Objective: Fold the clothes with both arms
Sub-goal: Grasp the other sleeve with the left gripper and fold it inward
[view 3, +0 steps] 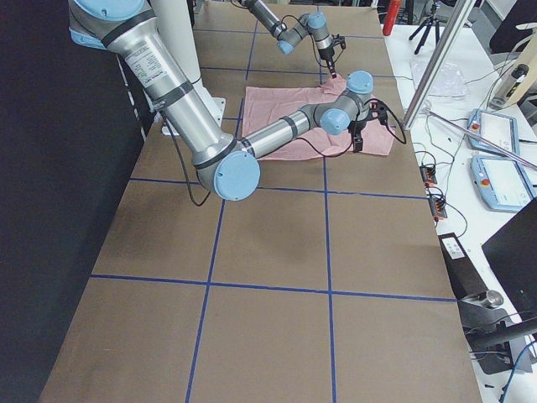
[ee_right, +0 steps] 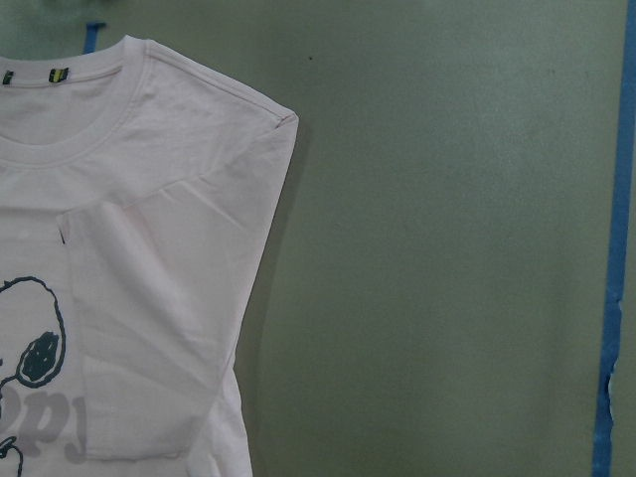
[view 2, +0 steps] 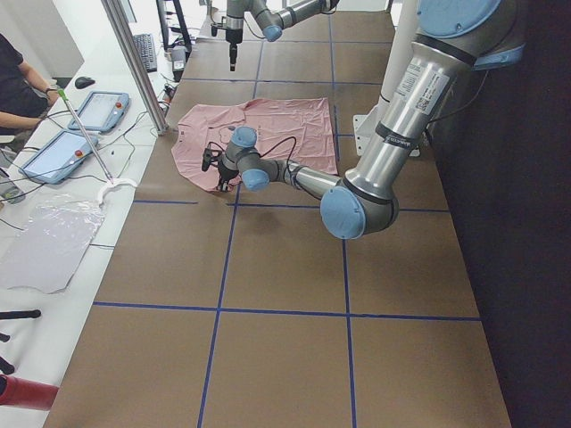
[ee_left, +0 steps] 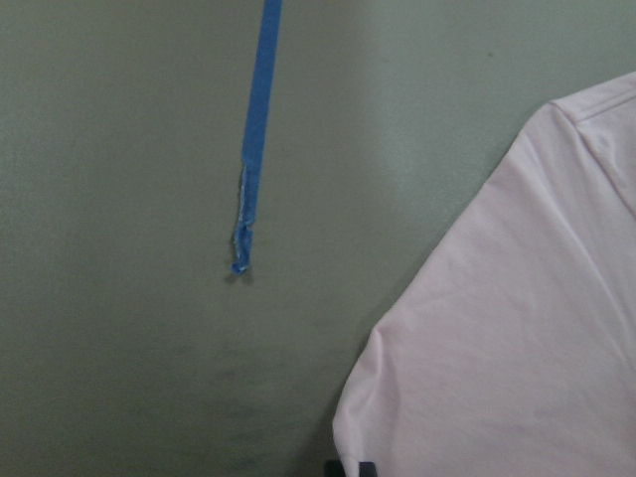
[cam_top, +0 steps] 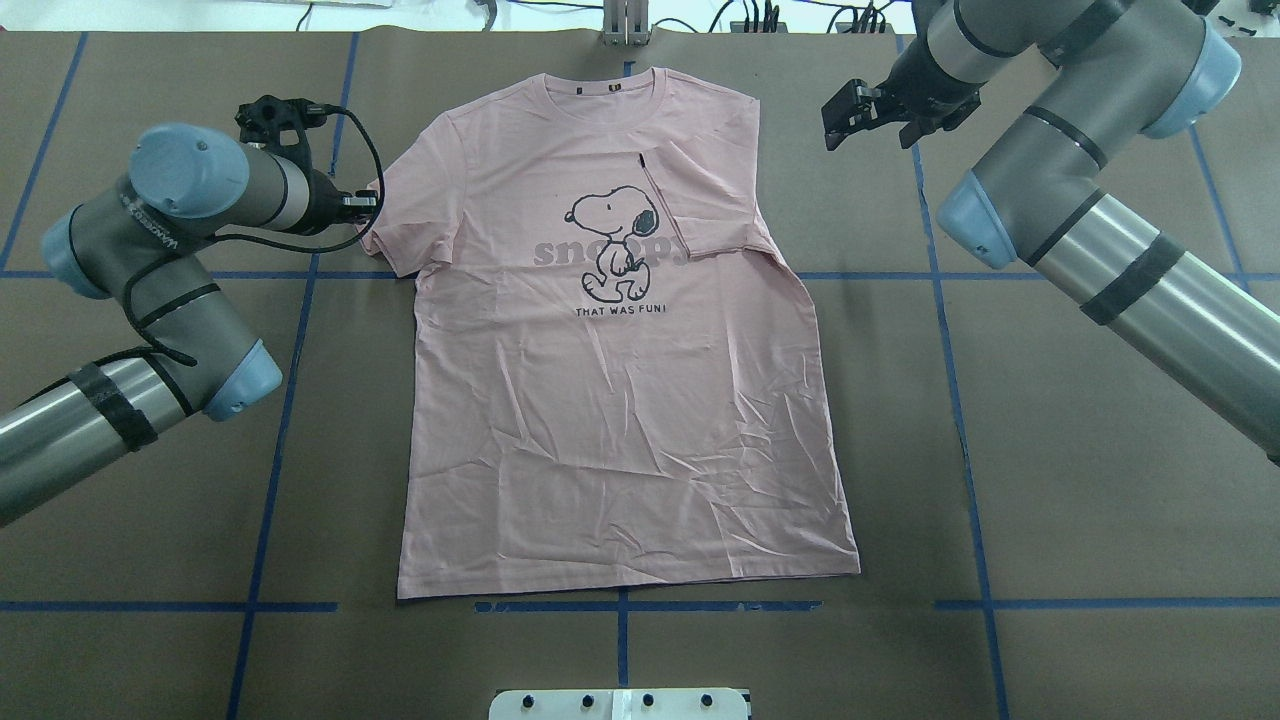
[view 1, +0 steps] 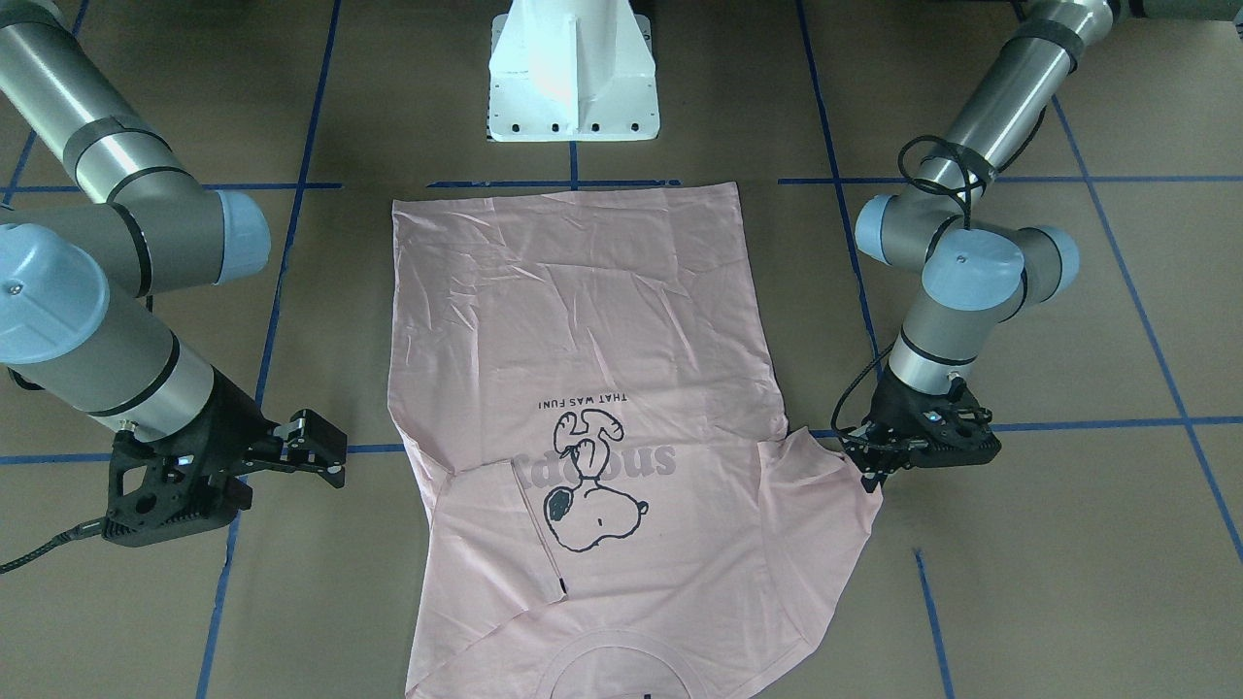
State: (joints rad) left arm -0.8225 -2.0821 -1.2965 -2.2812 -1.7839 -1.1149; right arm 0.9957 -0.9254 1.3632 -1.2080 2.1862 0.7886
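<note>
Next, I let go of the sleeve hem with my left gripper in the air above the T-shirt's chest [view 1: 701,515], over the spot just beside the nose of the dog print.
The pale pink T-shirt [cam_top: 620,400] lies flat and face up on the brown table, dog print showing, collar at the far edge. Its sleeve on my right [cam_top: 700,200] is folded in over the chest, which also shows in the right wrist view [ee_right: 149,328]. My left gripper [cam_top: 366,208] is low at the outer edge of the other sleeve [ee_left: 517,328], and its tips look closed on that hem [ee_left: 350,467]. My right gripper [cam_top: 835,110] is open and empty above the bare table, right of the shoulder. In the front view the T-shirt [view 1: 583,320] lies between both grippers.
The white pedestal base [view 1: 573,87] stands at the near hem side of the T-shirt. Blue tape lines [cam_top: 950,400] grid the table. A side bench with tablets [view 2: 98,111] and an operator lies beyond the far edge.
</note>
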